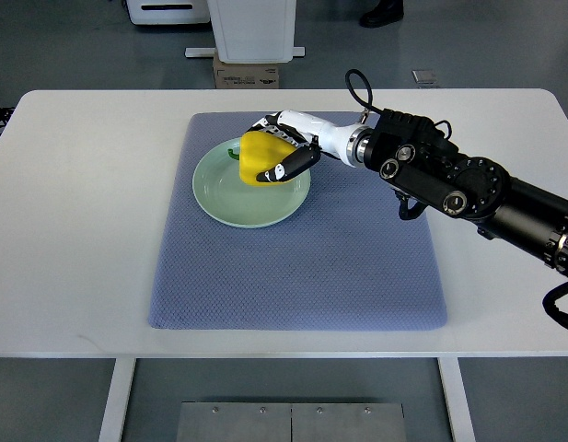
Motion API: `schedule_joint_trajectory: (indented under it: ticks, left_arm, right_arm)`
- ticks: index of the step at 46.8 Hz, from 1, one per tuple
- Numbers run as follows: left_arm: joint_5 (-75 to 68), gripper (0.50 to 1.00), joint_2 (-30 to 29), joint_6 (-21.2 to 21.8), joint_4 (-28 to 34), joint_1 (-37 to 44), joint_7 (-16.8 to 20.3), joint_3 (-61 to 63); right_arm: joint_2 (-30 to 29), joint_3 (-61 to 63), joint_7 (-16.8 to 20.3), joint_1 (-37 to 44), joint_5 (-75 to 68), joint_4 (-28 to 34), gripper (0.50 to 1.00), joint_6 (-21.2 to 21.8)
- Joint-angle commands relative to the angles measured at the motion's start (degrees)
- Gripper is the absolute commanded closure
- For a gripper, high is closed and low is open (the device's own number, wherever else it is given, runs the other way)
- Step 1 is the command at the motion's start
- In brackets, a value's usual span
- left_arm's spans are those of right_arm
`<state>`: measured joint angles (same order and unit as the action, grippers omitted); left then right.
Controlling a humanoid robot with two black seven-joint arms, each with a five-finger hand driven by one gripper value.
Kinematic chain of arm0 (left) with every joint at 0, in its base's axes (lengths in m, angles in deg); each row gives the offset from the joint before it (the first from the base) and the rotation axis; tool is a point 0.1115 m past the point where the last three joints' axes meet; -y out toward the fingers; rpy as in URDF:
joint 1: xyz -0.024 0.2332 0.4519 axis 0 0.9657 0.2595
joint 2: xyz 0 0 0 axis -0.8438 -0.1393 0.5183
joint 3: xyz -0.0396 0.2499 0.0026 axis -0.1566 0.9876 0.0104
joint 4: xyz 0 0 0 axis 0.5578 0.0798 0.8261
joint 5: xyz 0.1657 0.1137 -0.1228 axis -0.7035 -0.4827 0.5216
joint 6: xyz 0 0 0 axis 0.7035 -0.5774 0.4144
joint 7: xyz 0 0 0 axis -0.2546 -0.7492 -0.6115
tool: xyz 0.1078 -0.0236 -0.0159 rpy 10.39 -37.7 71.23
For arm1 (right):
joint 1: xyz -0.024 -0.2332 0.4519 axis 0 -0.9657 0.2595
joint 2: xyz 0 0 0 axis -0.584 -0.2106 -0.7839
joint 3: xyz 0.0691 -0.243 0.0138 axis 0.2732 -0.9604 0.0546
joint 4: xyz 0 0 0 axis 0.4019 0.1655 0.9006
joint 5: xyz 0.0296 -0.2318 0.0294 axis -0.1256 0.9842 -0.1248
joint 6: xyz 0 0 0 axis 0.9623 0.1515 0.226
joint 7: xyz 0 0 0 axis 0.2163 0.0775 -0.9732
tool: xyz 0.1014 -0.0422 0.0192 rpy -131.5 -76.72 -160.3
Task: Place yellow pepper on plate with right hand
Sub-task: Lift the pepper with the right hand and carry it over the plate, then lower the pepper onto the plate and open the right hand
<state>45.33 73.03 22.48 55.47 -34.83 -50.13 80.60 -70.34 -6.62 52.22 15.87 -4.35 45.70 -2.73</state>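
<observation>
The robot's right gripper needs to release the yellow pepper on the near half of the pale green plate (267,198).
A yellow pepper (259,158) with a green stem lies over the upper right part of a pale green plate (230,196). My right hand (282,149) reaches in from the right edge and its white and black fingers (289,165) curl around the pepper. The pepper sits at or just above the plate's surface; I cannot tell whether it touches. The plate rests on a blue-grey mat (302,258). The left arm does not show.
The mat covers the middle of a white table (81,230). Beyond the far edge stand a white pedestal (254,28) and a cardboard box (247,74) on the floor. My dark right forearm (468,189) crosses the mat's upper right corner.
</observation>
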Motion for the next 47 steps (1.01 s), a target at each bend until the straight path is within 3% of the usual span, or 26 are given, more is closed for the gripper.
schedule_joint_trajectory:
  ticks: [1, 47]
  left_arm:
    - [0.0, 0.500, 0.0, 0.0, 0.0, 0.0, 0.0, 0.0]
    - [0.0, 0.500, 0.0, 0.0, 0.0, 0.0, 0.0, 0.0]
  right_arm:
    - [0.0, -0.6, 0.6, -0.3, 0.0, -0.1, 1.000, -0.8]
    - [0.0, -1.4, 1.4, -2.7, -0.4, 3.9, 1.000, -0.9]
